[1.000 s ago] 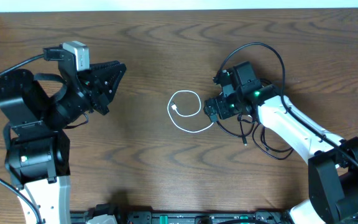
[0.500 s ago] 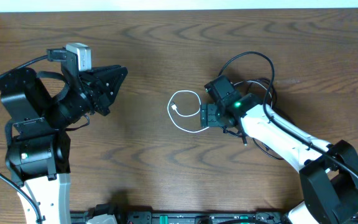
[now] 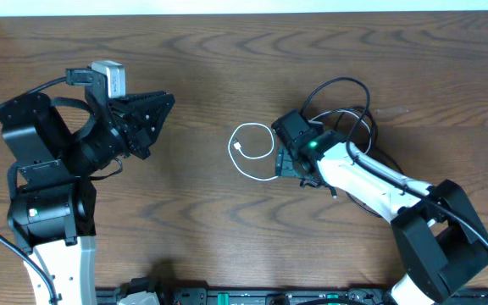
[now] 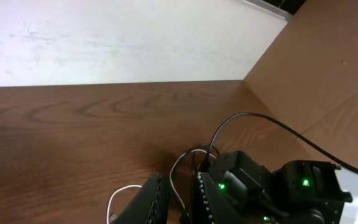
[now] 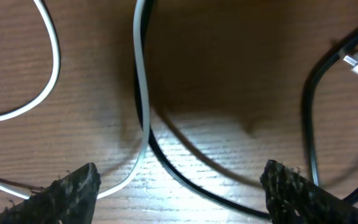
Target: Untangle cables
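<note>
The black cord and the white cord both cross the open fingers of my right gripper, so I will shift over and pinch the white cord alone (image 5: 129, 179) before I lift.
The white cord (image 3: 252, 125) lies in a small loop on the wooden table, mid-frame in the overhead view. My right gripper (image 3: 285, 158) is down at the loop's right edge, open. In the right wrist view its fingertips (image 5: 73, 190) stand wide apart, and both the white cord (image 5: 143, 93) and a thin black cord (image 5: 185, 169) run across the wood between them, touched by neither. More black cord trails under the right arm, with a plug end (image 3: 335, 192). My left gripper (image 3: 158, 108) hangs raised at the left, slightly open and empty. Past its jaws (image 4: 178, 182) the left wrist view shows the white cord (image 4: 118, 194).
The right arm's own thick black cable (image 3: 346, 82) arcs above its wrist. A cardboard panel (image 4: 328, 62) stands at the table's right side in the left wrist view. A black rail (image 3: 252, 296) runs along the front edge.
My right gripper has moved left and down onto the white loop's right edge, and its jaws have narrowed slightly. The left arm has barely shifted.
</note>
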